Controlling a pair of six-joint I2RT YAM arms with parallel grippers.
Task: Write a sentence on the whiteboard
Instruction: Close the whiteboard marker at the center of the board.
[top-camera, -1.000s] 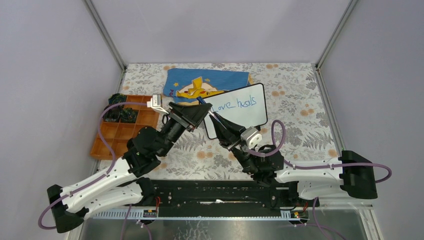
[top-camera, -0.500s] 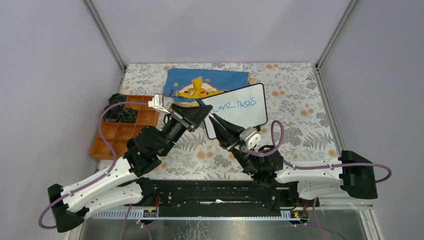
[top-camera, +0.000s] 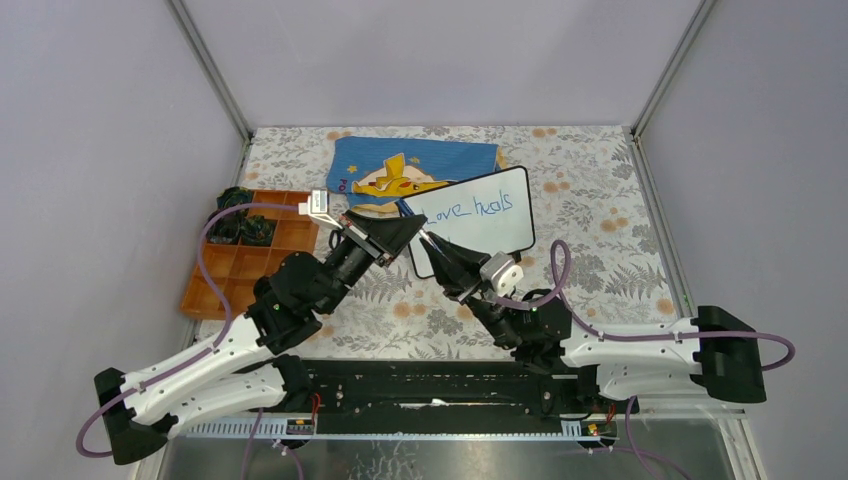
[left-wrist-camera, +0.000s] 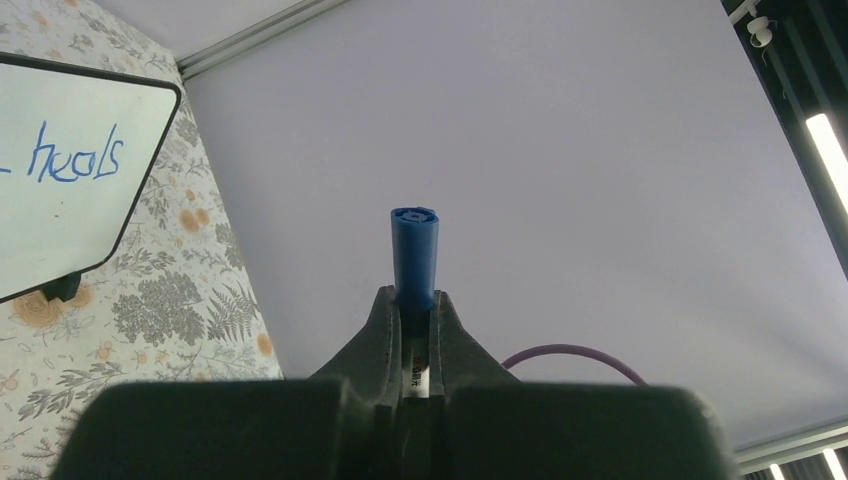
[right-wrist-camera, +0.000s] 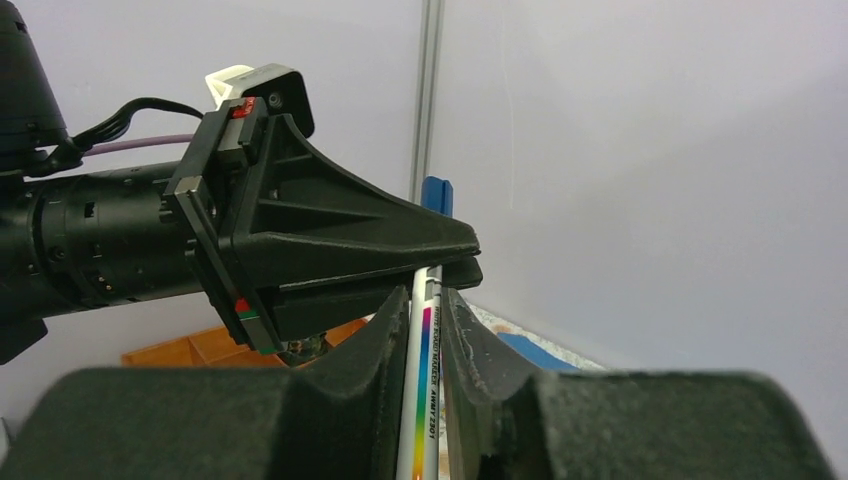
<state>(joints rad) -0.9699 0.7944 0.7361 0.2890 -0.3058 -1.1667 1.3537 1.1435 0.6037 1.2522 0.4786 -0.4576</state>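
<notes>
The robot's left gripper should lay the marker, now held by both grippers, down on the table's orange flowers (top-camera: 402, 309) in front of the whiteboard's near corner.
The whiteboard (top-camera: 492, 238) stands tilted on the floral table, with the sentence (top-camera: 470, 208) in blue reading "Love heals"; the left wrist view shows "heals" (left-wrist-camera: 75, 160). In front of its left corner both grippers meet on a white marker (right-wrist-camera: 424, 385). My left gripper (left-wrist-camera: 414, 297) is shut on the marker's blue cap (left-wrist-camera: 414, 250), which sticks out past the fingertips. My right gripper (right-wrist-camera: 426, 298) has the barrel between its fingers; a sliver of gap shows at the right finger (right-wrist-camera: 462, 340). From above, the left gripper (top-camera: 413, 226) and right gripper (top-camera: 433, 241) nearly touch.
A blue cloth with a yellow cartoon figure (top-camera: 420, 165) lies behind the whiteboard. An orange compartment tray (top-camera: 240, 270) holding dark items (top-camera: 240, 228) sits at the left. Grey walls and metal posts enclose the table.
My left gripper has closed onto the marker's cap. The right jaws have eased slightly off the barrel, and the right arm's elbow has shifted a little to the right.
</notes>
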